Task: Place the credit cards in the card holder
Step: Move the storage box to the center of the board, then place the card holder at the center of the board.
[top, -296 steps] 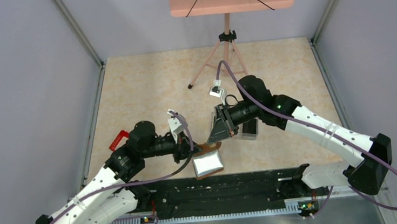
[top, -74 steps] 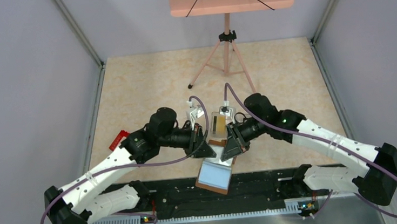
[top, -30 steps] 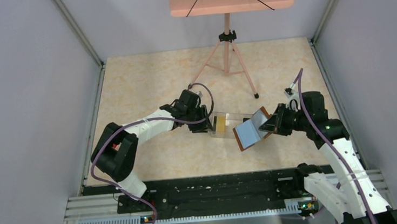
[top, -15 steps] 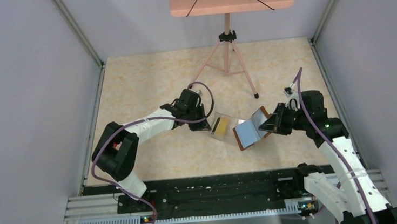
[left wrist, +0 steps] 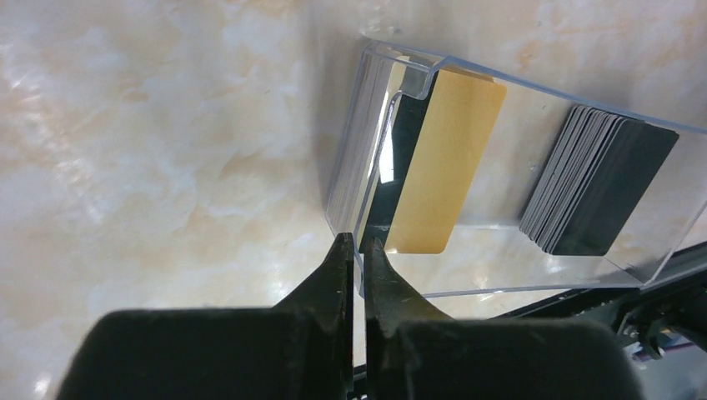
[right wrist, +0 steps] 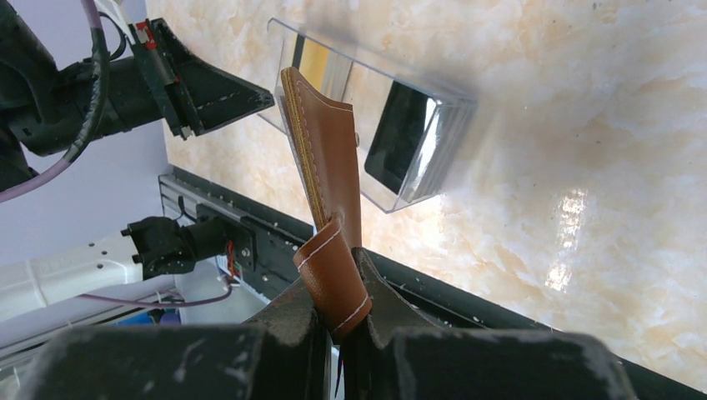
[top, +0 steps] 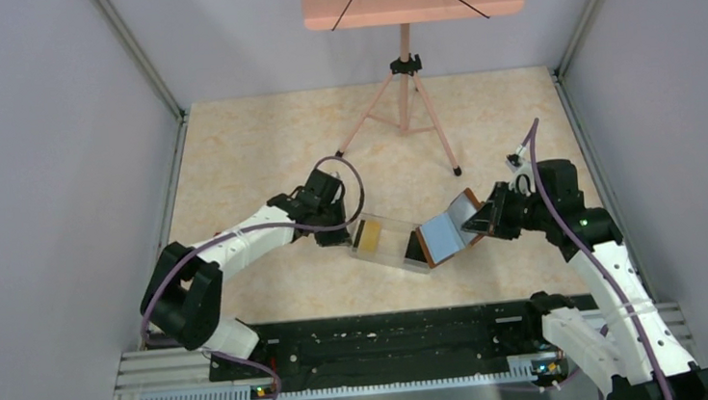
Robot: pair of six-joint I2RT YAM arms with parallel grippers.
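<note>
Next, the left gripper releases the clear plastic tray, which now lies mid-table, on the bare table (top: 343, 257) near the black rail, clear of the card holder.
A clear plastic tray (top: 388, 243) lies mid-table holding the credit cards: a yellow-gold one (left wrist: 440, 167) with a black stripe, and a stack of black ones (left wrist: 599, 179) at the other end. My left gripper (left wrist: 357, 243) is shut on the tray's end wall, also seen from above (top: 350, 238). The card holder (top: 445, 234), brown leather with a pale blue inside, hangs open and tilted just right of the tray. My right gripper (right wrist: 333, 271) is shut on its leather tab; from above that gripper (top: 487, 219) sits at the card holder's right edge. The brown flap (right wrist: 327, 158) stands over the tray's black-card end.
A pink stand on a tripod (top: 406, 99) occupies the back middle of the table. A black rail (top: 382, 338) runs along the near edge between the arm bases. Grey walls close in the table's left, right and back.
My left gripper closed on the tray's end wall and pulled the tray nearer and leftward, turning it. The right gripper and card holder moved rightward and down.
</note>
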